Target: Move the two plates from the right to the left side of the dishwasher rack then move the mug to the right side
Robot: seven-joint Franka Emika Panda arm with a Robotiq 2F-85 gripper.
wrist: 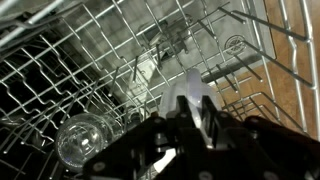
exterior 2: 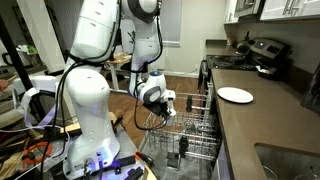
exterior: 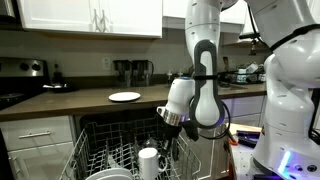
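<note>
The white mug will be let go from my gripper on the rack wires [exterior: 147, 173] [wrist: 190, 108], beside the white plates that are stacked there. The mug is now still held in the gripper and needs to go lower first.
The dishwasher rack [exterior: 100, 150] of pale wire is pulled out below the counter; it also shows in an exterior view [exterior 2: 190, 140] and fills the wrist view [wrist: 90, 70]. My gripper [exterior: 168, 124] hangs over the rack, also seen in an exterior view [exterior 2: 164, 108]. In the wrist view the gripper [wrist: 190, 105] is shut on the white mug's handle, seen just above the wires. White plates stand in the rack near the exterior view's bottom edge. The white mug [exterior: 148, 160] hangs over the rack just below the gripper, still held.
A lone thin white plate [exterior: 124, 96] lies on the counter, also seen in an exterior view [exterior 2: 235, 95]. A round glassy cup [wrist: 78, 140] sits in the rack in the wrist view. Upright tines stand all around. The robot base [exterior: 285, 110] is next to the rack.
</note>
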